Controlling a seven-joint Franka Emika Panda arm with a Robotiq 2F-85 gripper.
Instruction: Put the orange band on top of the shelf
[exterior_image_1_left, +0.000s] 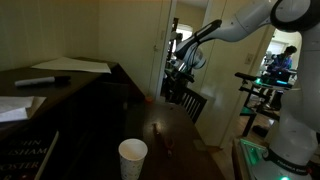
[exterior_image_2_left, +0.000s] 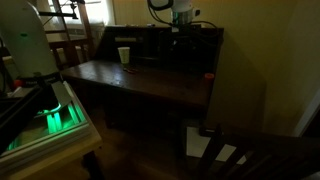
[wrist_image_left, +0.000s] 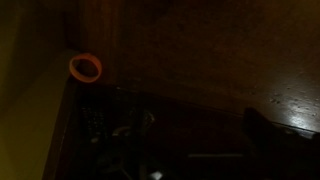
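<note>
The orange band is near the corner of the dark table. I move my gripper there next and close it on the orange band's rim (exterior_image_1_left: 150, 98) (wrist_image_left: 100, 72).
The orange band (wrist_image_left: 85, 67) is a small ring lying flat near the corner of the dark table, at upper left in the wrist view. It shows as a tiny red spot in both exterior views (exterior_image_1_left: 150, 98) (exterior_image_2_left: 209, 75). The shelf (exterior_image_1_left: 70, 85) is the tall dark brown cabinet beside the table, with a broad flat top; it also shows at the back in an exterior view (exterior_image_2_left: 200, 38). My gripper (exterior_image_1_left: 178, 82) hangs above the table's far end, off to the side of the band and not touching it. In the wrist view the gripper (wrist_image_left: 198, 135) is very dark; its fingers look apart and empty.
A white paper cup (exterior_image_1_left: 132, 158) (exterior_image_2_left: 124, 55) stands on the glossy dark table (exterior_image_1_left: 175, 135). White papers (exterior_image_1_left: 75, 65) and a black marker pen (exterior_image_1_left: 40, 81) lie on the shelf top. A chair back (exterior_image_1_left: 193, 103) stands past the table's end. A green-lit robot base (exterior_image_2_left: 50, 115) stands beside the table.
</note>
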